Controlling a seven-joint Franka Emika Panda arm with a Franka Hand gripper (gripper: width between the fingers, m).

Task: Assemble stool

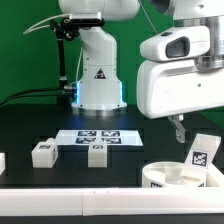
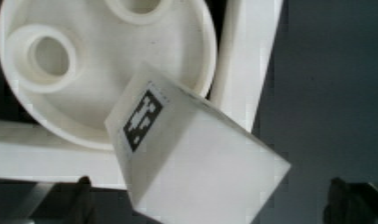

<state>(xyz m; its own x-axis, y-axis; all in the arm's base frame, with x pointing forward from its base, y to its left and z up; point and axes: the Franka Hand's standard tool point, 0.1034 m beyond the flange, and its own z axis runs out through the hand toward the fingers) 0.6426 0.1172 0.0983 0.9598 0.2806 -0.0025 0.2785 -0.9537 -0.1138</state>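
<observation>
My gripper is facing a tagged white leg that leans crooked over the seat, so I need to close it on the leg's upper end (image 1: 207, 142) and bring it upright before turning it.
The round white seat (image 1: 168, 177) lies at the front, on the exterior view's right, with its sockets up; it also shows in the wrist view (image 2: 97, 70). One tagged white leg (image 1: 201, 153) stands tilted over the seat's right part and fills the wrist view (image 2: 195, 150). My gripper (image 1: 190, 140) is around this leg's upper end. Its dark fingers (image 2: 70, 198) stand wide apart, with a gap on each side of the leg, so it is open. Whether the leg's lower end sits in a socket is hidden. Two more legs (image 1: 43, 152) (image 1: 97, 152) lie on the black table.
The marker board (image 1: 97, 137) lies behind the two loose legs, in front of the robot base (image 1: 98, 80). A long white bar (image 1: 70, 190) runs along the table's front edge. A small white piece (image 1: 2, 161) sits at the far left edge.
</observation>
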